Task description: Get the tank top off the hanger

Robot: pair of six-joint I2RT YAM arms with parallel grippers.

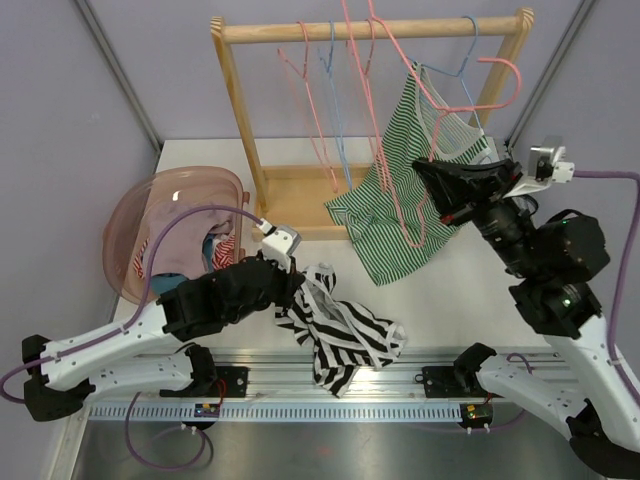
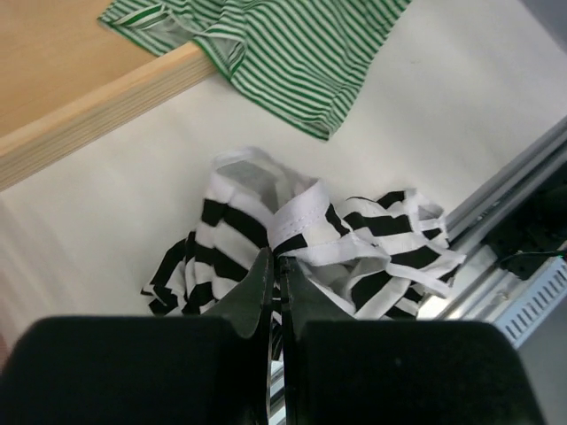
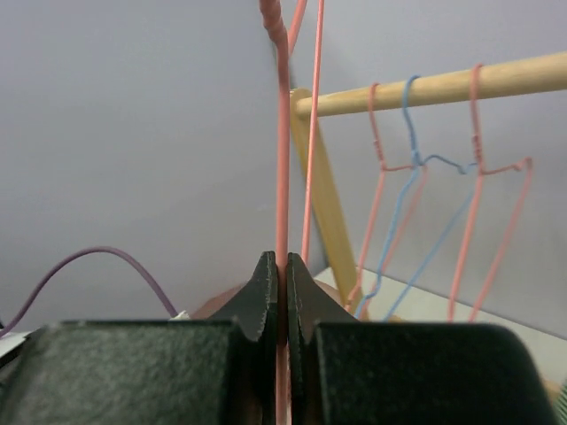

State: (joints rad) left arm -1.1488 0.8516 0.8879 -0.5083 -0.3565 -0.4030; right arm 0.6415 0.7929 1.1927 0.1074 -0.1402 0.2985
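My right gripper needs to hang the bare pink hanger on the wooden rail (image 3: 547, 74) between the empty hangers and the green-and-white tank top.
A green-and-white striped tank top (image 1: 375, 215) hangs on a blue wire hanger (image 1: 392, 170) from the wooden rack, its lower part draped onto the rack base; it also shows in the left wrist view (image 2: 292, 53). My right gripper (image 1: 420, 168) is shut on a pink hanger wire (image 3: 282, 133), jaws pinched around it (image 3: 279, 258). A black-and-white striped tank top (image 1: 340, 335) lies crumpled on the table near the front edge. My left gripper (image 1: 295, 285) is shut on a white-edged fold of it (image 2: 301, 221), with the fingertips (image 2: 277, 258) at the cloth.
The wooden rack rail (image 1: 300, 30) carries empty pink (image 1: 318, 120) and blue (image 1: 465, 65) hangers. Its wooden base (image 1: 290, 190) sits behind the left gripper. A pink basket (image 1: 140, 200) with clothes stands at the left. A metal rail (image 1: 330, 385) runs along the near edge.
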